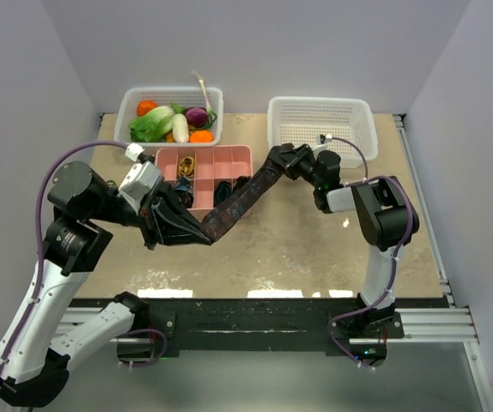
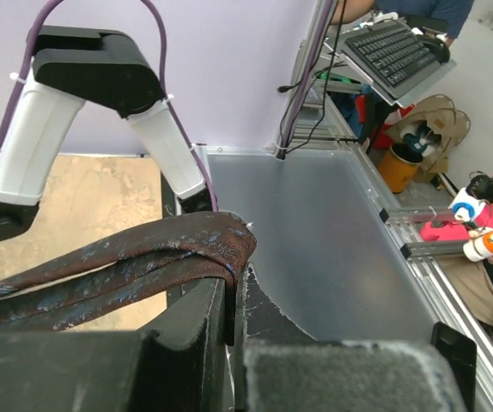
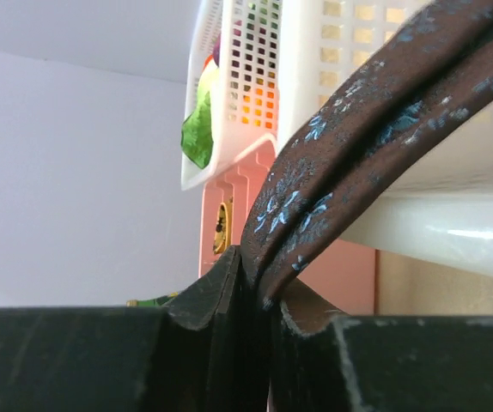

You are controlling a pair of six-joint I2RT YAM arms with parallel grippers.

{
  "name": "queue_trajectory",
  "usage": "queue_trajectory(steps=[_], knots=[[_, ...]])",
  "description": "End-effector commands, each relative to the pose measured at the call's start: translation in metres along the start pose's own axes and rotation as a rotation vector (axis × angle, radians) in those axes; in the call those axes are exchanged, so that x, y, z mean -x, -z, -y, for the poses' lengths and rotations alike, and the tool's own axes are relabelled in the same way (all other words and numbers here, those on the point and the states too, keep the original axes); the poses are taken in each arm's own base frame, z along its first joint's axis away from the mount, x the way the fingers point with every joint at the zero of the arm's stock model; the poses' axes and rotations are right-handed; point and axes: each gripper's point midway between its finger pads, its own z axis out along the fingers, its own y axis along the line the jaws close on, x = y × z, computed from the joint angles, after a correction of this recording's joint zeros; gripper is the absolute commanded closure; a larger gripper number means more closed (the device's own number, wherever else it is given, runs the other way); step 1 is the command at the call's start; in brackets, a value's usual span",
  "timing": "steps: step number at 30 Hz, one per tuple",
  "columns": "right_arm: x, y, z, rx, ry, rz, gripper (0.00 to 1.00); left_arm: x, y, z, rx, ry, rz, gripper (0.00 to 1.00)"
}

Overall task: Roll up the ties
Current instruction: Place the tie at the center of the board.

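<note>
My left gripper should release its tie end on the table [image 1: 192,257] between the pink tray and the black front edge.
A long brownish-maroon tie [image 1: 238,202] with small blue marks hangs stretched between my two grippers above the table. My left gripper [image 1: 162,225] is shut on its wide dark end; in the left wrist view the folded tie [image 2: 143,257] curls over my closed fingers [image 2: 197,322]. My right gripper [image 1: 288,160] is shut on the other end; the right wrist view shows the tie [image 3: 349,146] pinched between my fingers [image 3: 221,296]. A dark rolled tie [image 1: 226,190] sits in the pink tray [image 1: 245,156].
A white basket of vegetables [image 1: 171,116] stands at the back left and an empty white basket [image 1: 322,127] at the back right. The pink compartment tray lies just in front of the vegetable basket, with a yellowish coil [image 1: 185,163] in one cell.
</note>
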Motion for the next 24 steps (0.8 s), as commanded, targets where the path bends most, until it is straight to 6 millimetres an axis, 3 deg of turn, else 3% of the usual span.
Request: queue_trajectory(steps=[1,4,7,9,11,12,13,15,20,21,22,24], knots=[[0.013,-0.003,-0.032,0.094,0.028,0.032,0.90,0.005,0.005,0.035,-0.129,-0.056,-0.010,1.00],[0.016,-0.002,-0.040,0.094,0.063,0.031,0.92,0.007,0.009,0.052,-0.176,-0.096,-0.016,1.00],[0.022,0.003,-0.058,0.114,0.102,0.033,0.94,0.011,0.009,0.055,-0.165,-0.129,0.000,1.00],[0.034,0.011,-0.077,0.130,0.139,0.062,0.94,0.011,0.008,0.050,-0.154,-0.130,0.005,1.00],[0.044,0.020,-0.074,0.080,0.182,0.079,0.94,0.009,0.005,0.039,-0.142,-0.112,0.005,1.00],[0.052,0.030,-0.088,0.091,0.206,0.105,0.94,0.008,0.003,0.029,-0.127,-0.088,0.006,1.00],[0.063,0.040,-0.075,0.039,0.222,0.132,0.94,0.007,0.002,0.022,-0.111,-0.079,0.009,1.00],[0.075,0.055,-0.070,0.008,0.243,0.164,0.95,0.002,-0.003,0.000,-0.066,-0.054,0.010,1.00],[0.114,0.117,-0.048,-0.123,0.295,0.269,0.94,-0.010,-0.012,-0.051,0.023,-0.010,0.019,1.00],[0.116,0.126,-0.044,-0.144,0.299,0.280,0.94,-0.017,-0.016,-0.066,0.028,0.000,0.019,1.00],[0.125,0.142,-0.023,-0.211,0.294,0.299,0.94,-0.021,-0.017,-0.073,0.034,0.012,0.019,1.00],[0.131,0.163,-0.023,-0.242,0.320,0.338,0.93,-0.036,-0.020,-0.091,0.037,0.057,0.017,1.00]])
